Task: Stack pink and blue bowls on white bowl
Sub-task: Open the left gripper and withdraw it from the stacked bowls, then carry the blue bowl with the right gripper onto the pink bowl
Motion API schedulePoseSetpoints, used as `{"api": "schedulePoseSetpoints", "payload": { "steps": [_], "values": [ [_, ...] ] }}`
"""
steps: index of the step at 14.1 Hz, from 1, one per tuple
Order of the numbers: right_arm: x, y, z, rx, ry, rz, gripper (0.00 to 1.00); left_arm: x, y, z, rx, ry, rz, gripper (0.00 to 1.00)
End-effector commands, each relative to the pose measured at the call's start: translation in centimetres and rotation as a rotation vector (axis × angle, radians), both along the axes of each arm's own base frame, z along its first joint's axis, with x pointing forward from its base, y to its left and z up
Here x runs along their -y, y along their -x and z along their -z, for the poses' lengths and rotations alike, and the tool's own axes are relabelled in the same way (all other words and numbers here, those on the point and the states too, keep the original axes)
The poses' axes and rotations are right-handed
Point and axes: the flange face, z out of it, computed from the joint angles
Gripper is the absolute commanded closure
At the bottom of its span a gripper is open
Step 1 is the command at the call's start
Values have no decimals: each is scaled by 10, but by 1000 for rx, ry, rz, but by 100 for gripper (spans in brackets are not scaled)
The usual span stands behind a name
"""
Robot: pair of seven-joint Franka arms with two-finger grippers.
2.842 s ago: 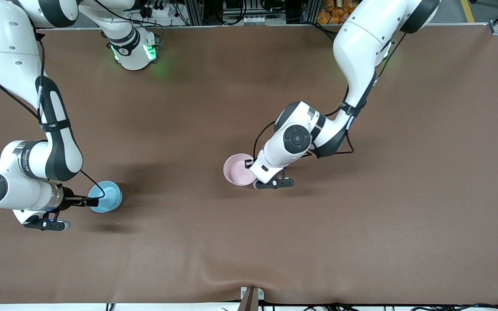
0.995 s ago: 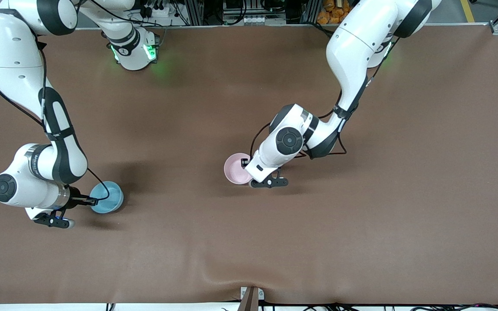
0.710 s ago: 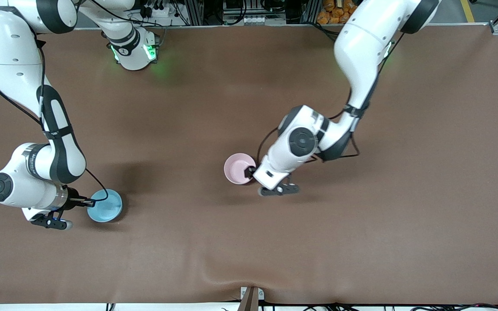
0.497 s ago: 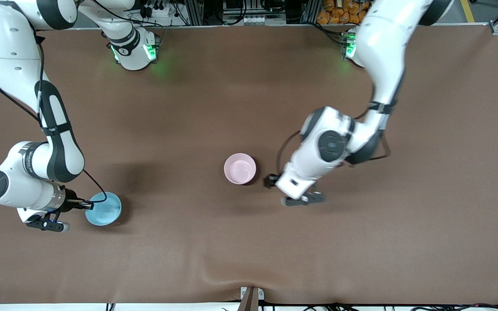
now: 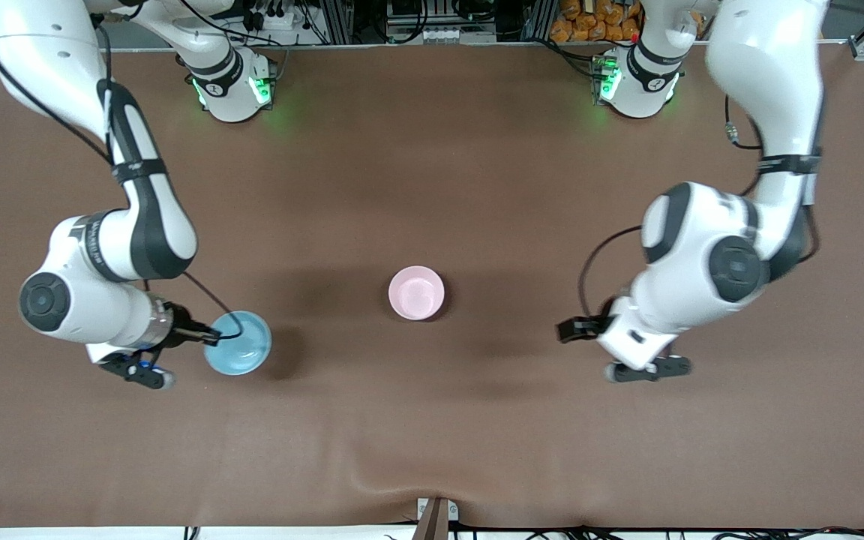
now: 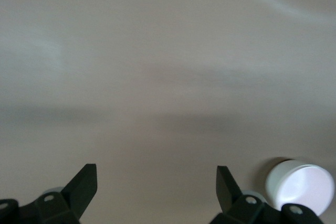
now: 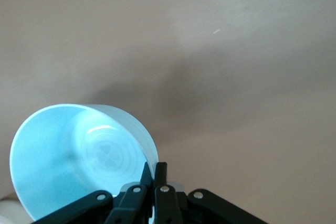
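Next, my right gripper lets go of the sky blue bowl inside the pale pink bowl [image 5: 415, 291] at the middle of the table.
The pale pink bowl [image 5: 416, 292] stands upright at the middle of the table, with nothing touching it. It also shows in the left wrist view [image 6: 300, 185], where its outer wall looks white. No separate white bowl shows in any view. My left gripper [image 5: 568, 330] is open and empty, off toward the left arm's end of the table; its jaws stand wide apart in the left wrist view [image 6: 157, 174]. My right gripper [image 5: 214, 336] is shut on the rim of the sky blue bowl [image 5: 241, 345] and holds it above the table. The right wrist view shows the gripper [image 7: 155, 169] pinching that bowl's wall [image 7: 79, 156].
The brown table cover [image 5: 432, 187] has a raised fold near the front edge. A small bracket [image 5: 436, 516] sits at the middle of that edge. Both arm bases [image 5: 229, 82] [image 5: 638, 75] stand along the edge farthest from the front camera.
My left gripper let go of the pink bowl and drew away toward the left arm's end. My right gripper carried the blue bowl some way toward the pink bowl.
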Motion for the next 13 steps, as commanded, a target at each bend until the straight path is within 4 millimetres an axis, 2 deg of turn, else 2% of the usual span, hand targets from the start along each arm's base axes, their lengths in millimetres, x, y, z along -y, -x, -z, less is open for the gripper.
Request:
{"api": "schedulePoseSetpoints", "payload": {
  "steps": [1, 3, 6, 9, 12, 13],
  "values": [
    [-54, 20, -16, -20, -28, 30, 100, -62, 3, -37, 17, -64, 73, 0],
    [-114, 37, -16, -21, -18, 49, 100, -97, 9, -61, 10, -103, 92, 0],
    [-181, 63, -4, 8, -16, 113, 100, -136, 27, -101, 9, -114, 50, 0],
    [-231, 98, 16, 9, -9, 153, 100, -142, 62, -151, -42, -126, 47, 0],
    [-272, 131, 18, 8, -7, 207, 100, -142, 99, -204, -50, -167, 61, 0],
    [-281, 144, 25, -3, 5, 205, 100, -143, 108, -215, -57, -172, 64, 0]
  ]
}}
